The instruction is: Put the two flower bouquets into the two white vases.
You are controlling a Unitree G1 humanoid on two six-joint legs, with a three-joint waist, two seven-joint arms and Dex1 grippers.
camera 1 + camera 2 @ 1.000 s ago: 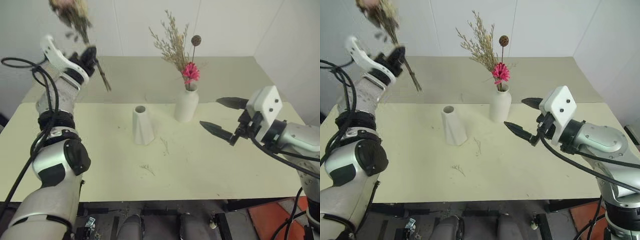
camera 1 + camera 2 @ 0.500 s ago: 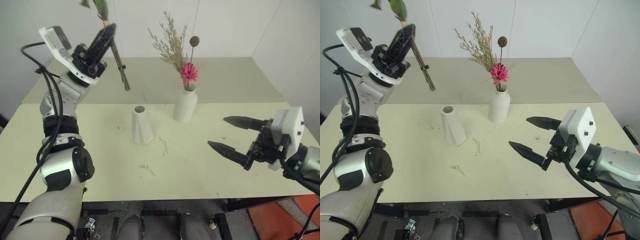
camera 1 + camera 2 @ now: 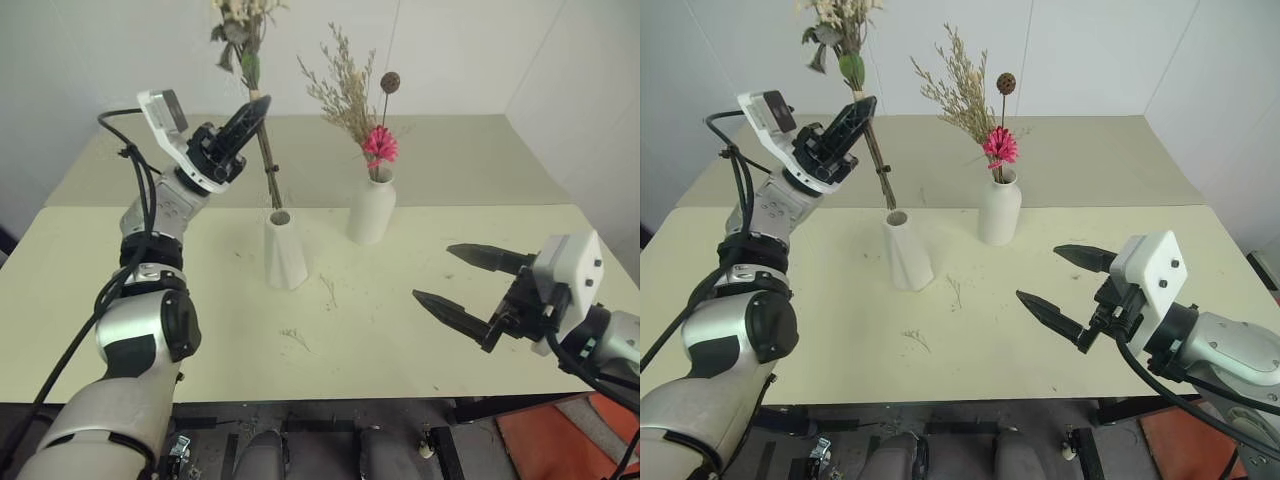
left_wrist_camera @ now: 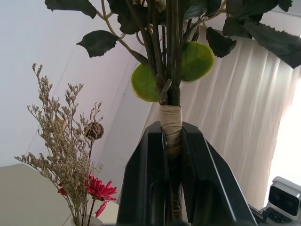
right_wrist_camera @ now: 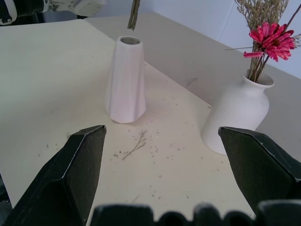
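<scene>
The leafy bouquet, now hanging just above that vase's mouth, will be let go by my left gripper in the opening of the shorter faceted white vase (image 3: 280, 218).
My left gripper (image 3: 247, 115) is shut on the taped stems of the leafy bouquet (image 3: 241, 25), which stands nearly upright. Its stem ends (image 3: 276, 203) hang just above the mouth of the shorter faceted white vase (image 3: 286, 250). In the left wrist view the stems (image 4: 171, 123) sit pinched between the black fingers (image 4: 200, 179). The sparse bouquet with the magenta daisy (image 3: 380, 145) stands in the taller rounded vase (image 3: 371, 210) to the right. My right gripper (image 3: 433, 272) hovers open and empty over the table's front right, pointing toward both vases (image 5: 126, 80).
Loose dried sprig bits (image 3: 296, 338) lie on the pale table (image 3: 200, 330) in front of the short vase. A seam crosses the table behind the vases. White walls close off the back and right.
My left gripper swung right and turned the bouquet upright, bringing its stems over the short vase. My right gripper drew back toward me and sank a little.
</scene>
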